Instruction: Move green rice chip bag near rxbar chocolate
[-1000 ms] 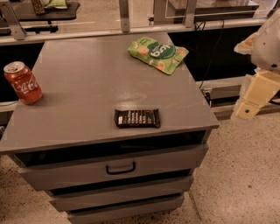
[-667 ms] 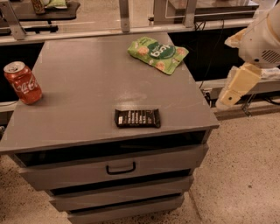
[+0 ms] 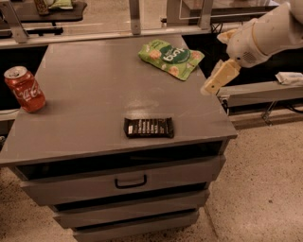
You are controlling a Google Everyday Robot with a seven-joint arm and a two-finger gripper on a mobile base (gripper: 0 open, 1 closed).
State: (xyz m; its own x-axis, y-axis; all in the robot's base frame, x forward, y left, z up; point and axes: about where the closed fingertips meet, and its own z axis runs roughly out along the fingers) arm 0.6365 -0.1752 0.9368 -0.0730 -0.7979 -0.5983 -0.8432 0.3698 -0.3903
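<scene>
I need to move my gripper to the green rice chip bag next and close it on the bag's end (image 3: 189, 62) farthest from the red soda can.
The green rice chip bag (image 3: 171, 58) lies flat at the back right of the grey cabinet top (image 3: 94, 90). The rxbar chocolate (image 3: 148, 127), a dark wrapper with white text, lies near the front edge, about mid-width. My gripper (image 3: 219, 76) hangs over the cabinet's right edge, just right of the bag and a little nearer the front than it. It holds nothing and touches neither object. The white arm (image 3: 270, 33) reaches in from the upper right.
A red soda can (image 3: 25, 89) stands upright at the left edge of the top. The cabinet has drawers (image 3: 130, 180) below. Shelving and metal posts (image 3: 136, 14) stand behind. Speckled floor (image 3: 265, 179) lies to the right.
The arm and gripper have swung left and upward in view, from beside the cabinet's right side to over its right edge near the green bag. The objects have not moved.
</scene>
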